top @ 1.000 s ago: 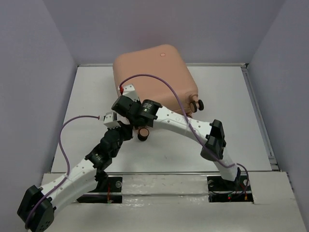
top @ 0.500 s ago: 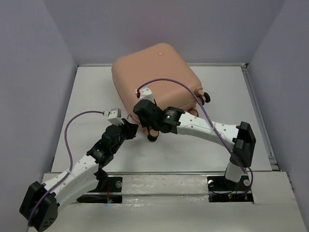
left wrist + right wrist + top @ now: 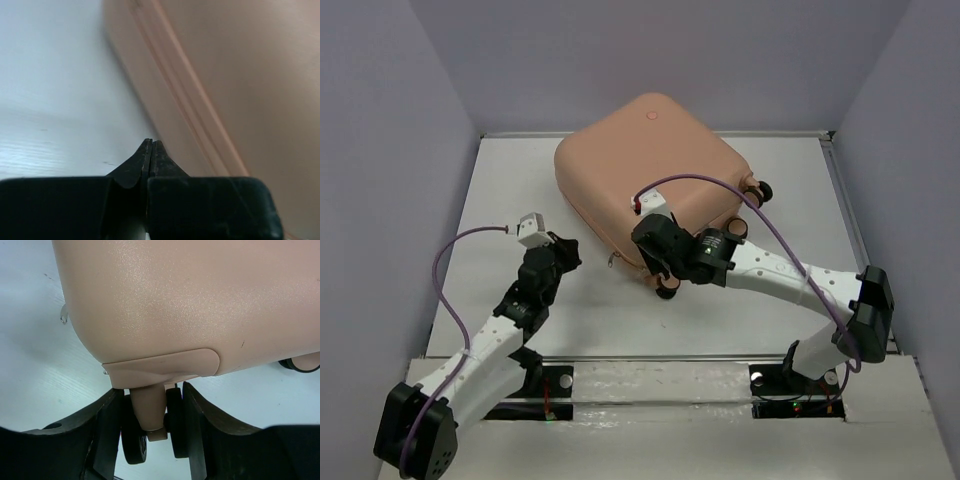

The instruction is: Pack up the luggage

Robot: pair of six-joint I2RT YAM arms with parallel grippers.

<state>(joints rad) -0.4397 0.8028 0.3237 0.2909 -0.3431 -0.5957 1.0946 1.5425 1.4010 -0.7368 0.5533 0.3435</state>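
Observation:
The zipper's slider by the caster wheel sits apart from the hanging zipper pull. My left gripper will take that slider [image 3: 105, 372] and pull it closer.
The salmon-pink hard-shell luggage [image 3: 650, 165] lies closed and flat on the white table at the back middle, turned at an angle. My right gripper [image 3: 665, 280] is shut on the caster wheel [image 3: 150, 427] at the luggage's near corner, its fingers [image 3: 107, 427] on either side of the black wheel pair. A second wheel [image 3: 760, 192] shows at the right corner. My left gripper [image 3: 563, 250] is shut and empty, just left of the luggage's near-left side; the left wrist view shows its tips [image 3: 151, 145] close to the shell's seam [image 3: 190, 115].
A zipper pull [image 3: 613, 262] hangs at the luggage's near edge. Grey walls close in the table on the left, back and right. A raised white ledge [image 3: 670, 375] with the arm bases runs along the near edge.
My right gripper has dragged the caster wheel to the right, turning the luggage and shifting it right. My left gripper has drawn back to the left, away from the wheel.

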